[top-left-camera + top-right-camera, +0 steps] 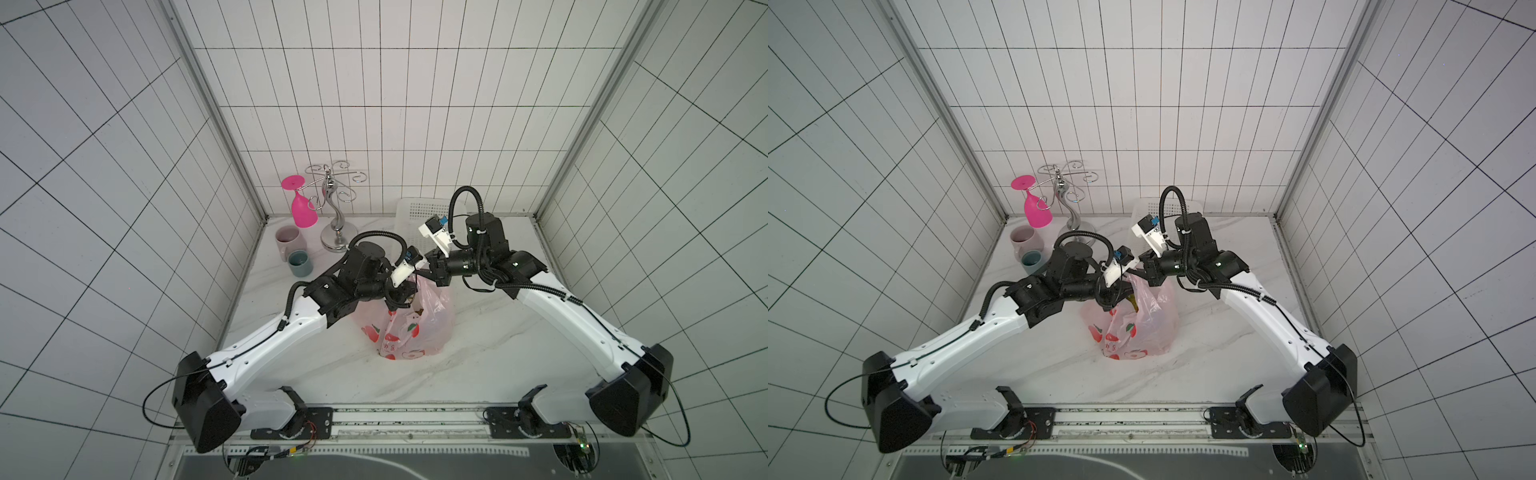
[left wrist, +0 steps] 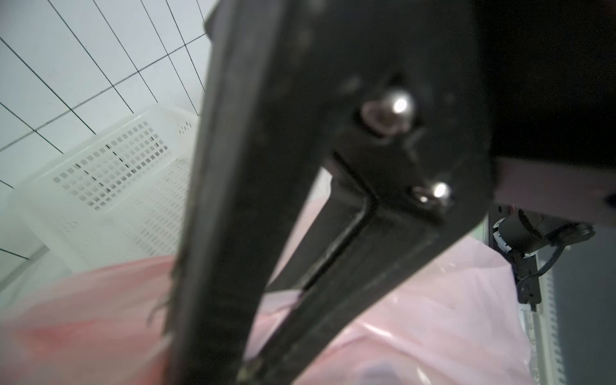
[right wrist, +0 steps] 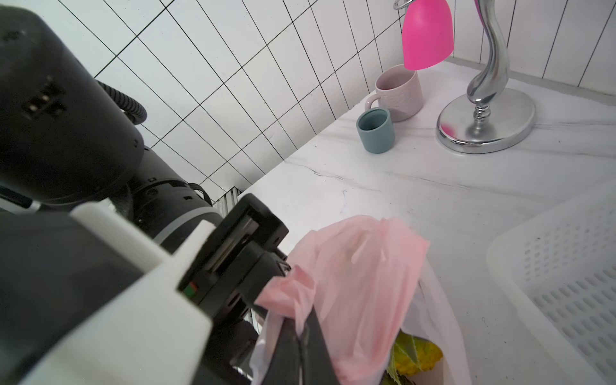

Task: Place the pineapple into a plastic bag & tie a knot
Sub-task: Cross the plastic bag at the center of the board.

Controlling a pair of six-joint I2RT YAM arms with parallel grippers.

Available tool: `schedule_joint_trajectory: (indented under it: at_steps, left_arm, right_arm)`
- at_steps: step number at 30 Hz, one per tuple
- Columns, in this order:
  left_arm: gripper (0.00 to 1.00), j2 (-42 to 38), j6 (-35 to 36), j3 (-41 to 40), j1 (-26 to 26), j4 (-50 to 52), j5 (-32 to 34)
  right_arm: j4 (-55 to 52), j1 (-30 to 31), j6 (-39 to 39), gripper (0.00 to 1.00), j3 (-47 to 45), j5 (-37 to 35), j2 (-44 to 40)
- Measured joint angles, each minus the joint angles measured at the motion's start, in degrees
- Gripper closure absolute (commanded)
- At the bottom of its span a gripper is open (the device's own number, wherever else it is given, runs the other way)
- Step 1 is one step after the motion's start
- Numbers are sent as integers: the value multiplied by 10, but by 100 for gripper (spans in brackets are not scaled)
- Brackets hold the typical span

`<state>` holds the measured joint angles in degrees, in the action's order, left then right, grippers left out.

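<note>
The pink handle loop is held near its tip by my right gripper, so my left gripper should open and take the film [image 1: 423, 288] just below before my right gripper lets go.
The pale-pink plastic bag [image 1: 409, 328] [image 1: 1133, 328] with red fruit prints stands mid-table in both top views. The yellow pineapple [image 3: 421, 356] with green leaves lies inside its open mouth. My right gripper [image 3: 301, 343] [image 1: 420, 273] is shut on a pink handle loop [image 3: 350, 266] at the bag's top. My left gripper [image 2: 246, 366] [image 1: 400, 296] sits at the top of the bag's left side, its jaws slightly apart with pink film in the gap. Bunched handle film [image 3: 288, 288] lies between the two grippers. I cannot tell whether it forms a knot.
A white perforated basket [image 1: 417, 212] [image 3: 566, 283] stands behind the bag at the back. At the back left are a chrome glass rack [image 1: 338, 235] with a pink goblet [image 1: 302, 210] hanging on it, a pink mug [image 1: 287, 239] and a blue-grey cup [image 1: 300, 262].
</note>
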<state>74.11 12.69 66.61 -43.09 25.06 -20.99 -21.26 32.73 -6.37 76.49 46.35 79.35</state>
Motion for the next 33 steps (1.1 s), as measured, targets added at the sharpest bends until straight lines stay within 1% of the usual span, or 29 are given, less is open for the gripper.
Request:
schedule_joint_trajectory:
  at_steps: [1,3,4,6,7,9,13,18,23,28,33]
  left_arm:
    - [62,-1,4,3,0,7,1]
    - [54,-3,12,7,0,21,0]
    - [52,-6,15,7,0,26,-1]
    - [51,-12,19,8,0,35,-5]
    - [48,-15,20,9,1,41,-9]
    - [46,-21,18,12,5,48,-23]
    - [43,-31,6,16,32,50,-79]
    - [43,-30,-16,16,50,47,-134]
    - [44,-21,-47,14,54,30,-163]
    - [49,-21,-93,-22,54,-43,-179]
    - [59,-23,-143,-64,54,-146,-181]
  right_arm:
    - [-4,0,3,100,0,-1,0]
    - [-14,0,12,100,0,-4,0]
    - [-17,0,16,100,0,-4,0]
    - [-23,0,24,100,0,-4,0]
    - [-24,0,28,100,0,-4,0]
    - [-23,0,31,100,0,-3,-1]
    - [-11,1,33,100,0,5,-5]
    - [1,13,35,100,0,7,-5]
    - [23,16,22,100,0,13,-2]
    - [70,23,-8,100,0,29,5]
    - [100,33,-35,100,0,48,8]
